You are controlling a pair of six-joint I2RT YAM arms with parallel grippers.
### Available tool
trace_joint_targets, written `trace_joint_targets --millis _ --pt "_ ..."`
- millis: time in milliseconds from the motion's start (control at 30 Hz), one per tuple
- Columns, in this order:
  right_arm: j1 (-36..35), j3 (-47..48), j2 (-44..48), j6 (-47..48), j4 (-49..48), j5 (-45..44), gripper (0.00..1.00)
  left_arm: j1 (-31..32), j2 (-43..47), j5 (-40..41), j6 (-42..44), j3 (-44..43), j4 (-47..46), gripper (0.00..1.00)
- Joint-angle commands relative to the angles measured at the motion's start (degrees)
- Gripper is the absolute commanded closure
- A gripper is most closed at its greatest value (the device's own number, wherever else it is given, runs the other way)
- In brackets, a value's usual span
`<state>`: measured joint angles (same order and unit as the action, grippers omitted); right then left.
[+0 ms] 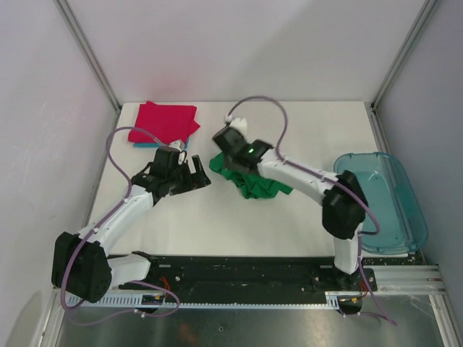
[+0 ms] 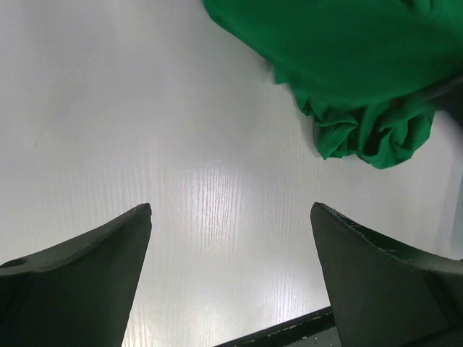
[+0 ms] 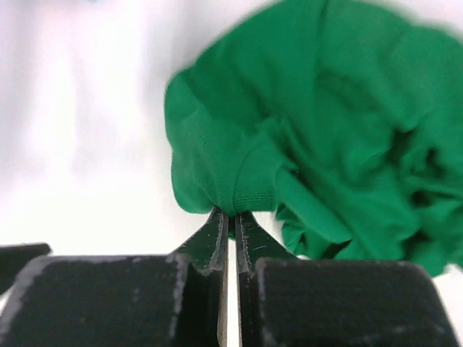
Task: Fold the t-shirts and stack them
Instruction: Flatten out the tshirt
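My left gripper should grip the near-side end (image 1: 249, 194) (image 2: 336, 143) of the green t-shirt, at the bunched part nearest the black rail.
A crumpled green t-shirt (image 1: 255, 182) lies bunched mid-table. My right gripper (image 1: 226, 153) is shut on a fold of it; the right wrist view shows the jaws pinching the ribbed edge of the green t-shirt (image 3: 304, 144). My left gripper (image 1: 201, 176) is open and empty, just left of the shirt, over bare table; in the left wrist view the green t-shirt (image 2: 347, 65) sits above and right of the fingers (image 2: 87, 275). A folded magenta-red t-shirt (image 1: 165, 121) lies at the back left on a light blue t-shirt (image 1: 145, 145), of which only an edge shows.
A translucent blue-green plastic bin (image 1: 391, 202) stands at the table's right edge. White walls with metal posts close in the table on three sides. A black rail runs along the near edge by the arm bases.
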<state>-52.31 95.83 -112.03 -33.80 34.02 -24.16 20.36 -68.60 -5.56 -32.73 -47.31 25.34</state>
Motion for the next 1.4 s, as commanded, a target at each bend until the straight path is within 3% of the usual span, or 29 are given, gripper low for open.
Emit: trace_joint_targets --millis 0,267,500,700,967,1200,1367 --pt "7.68 6.94 10.54 3.60 4.69 -2.51 1.00 1.52 1.00 -1.89 0.71 -0.50 -1.94 0.05" --pt "22.41 1.31 21.63 4.62 3.98 7.35 1.00 7.08 -4.41 -2.43 -1.21 -1.45 -5.65 0.10" --pt "28.54 2.18 23.35 6.11 5.68 10.90 1.00 14.88 -13.82 -2.04 -4.80 -6.03 -10.83 0.20" --pt "31.04 5.50 22.19 6.88 7.83 12.08 1.00 19.67 -21.38 -0.97 -7.88 -9.68 -13.65 0.26" --pt "32.14 8.14 22.21 6.90 9.64 11.87 1.00 19.95 -24.85 7.73 -7.81 -11.96 -14.07 0.33" --pt "33.51 8.50 22.44 6.93 10.26 12.66 1.00 19.90 -27.27 3.65 -13.19 -10.22 -15.21 0.42" --pt "34.02 8.46 22.46 6.81 10.28 12.85 1.00 21.93 -28.79 -0.56 -22.40 -9.43 -19.07 0.43"
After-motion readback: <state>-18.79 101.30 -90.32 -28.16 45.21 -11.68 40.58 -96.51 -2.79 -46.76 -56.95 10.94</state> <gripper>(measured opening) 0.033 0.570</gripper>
